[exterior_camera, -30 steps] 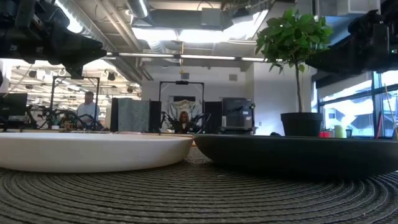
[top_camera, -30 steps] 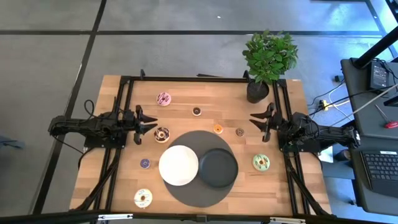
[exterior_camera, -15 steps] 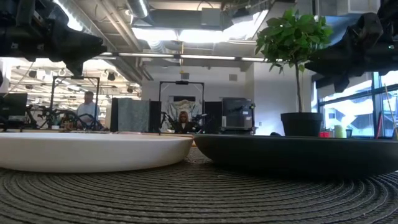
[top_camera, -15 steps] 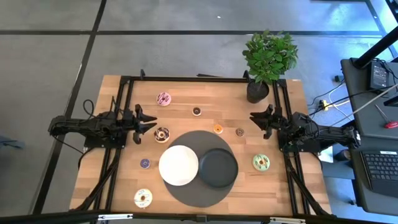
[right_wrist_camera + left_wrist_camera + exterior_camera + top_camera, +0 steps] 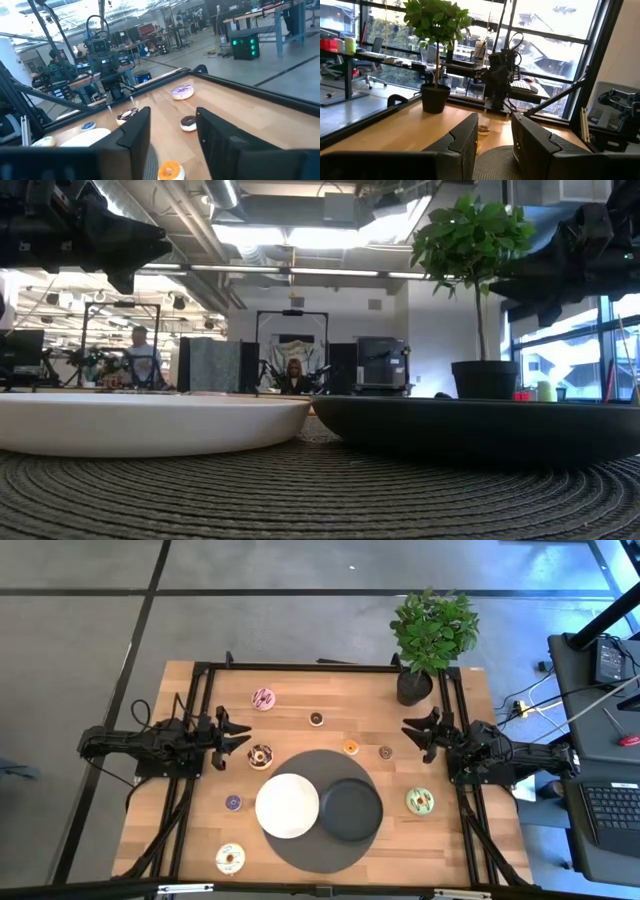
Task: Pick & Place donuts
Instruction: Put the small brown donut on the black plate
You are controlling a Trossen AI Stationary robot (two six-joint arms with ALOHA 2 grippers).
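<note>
I move my right gripper to the brown mini donut next, and then close it on its ring's side [image 5: 389, 750] that faces away from the woven mat.
Several toy donuts lie flat on the wooden table: pink [image 5: 263, 698], small dark brown [image 5: 316, 718], chocolate-sprinkled [image 5: 261, 755], orange [image 5: 351, 747], brown mini [image 5: 386, 752], green [image 5: 420, 801], purple [image 5: 233, 802] and cream [image 5: 229, 858]. My left gripper [image 5: 248, 739] is open and hovers at the table's left, just left of the chocolate-sprinkled donut. My right gripper [image 5: 406, 732] is open too, at the table's right, right of the brown mini. In the right wrist view the orange donut [image 5: 169, 171] lies between my fingers [image 5: 135, 135], with the small dark brown donut [image 5: 188, 122] farther off.
A white plate [image 5: 287, 805] and a black plate [image 5: 351, 810] sit side by side on a dark round woven mat [image 5: 320, 765] at the table's middle and near side. A potted plant [image 5: 432, 635] stands at the far right corner. Black frame rails run along both sides.
My right gripper has rolled at about the same height, one finger now lower than the other. My left gripper has hardly shifted. The donuts and plates lie where they were.
</note>
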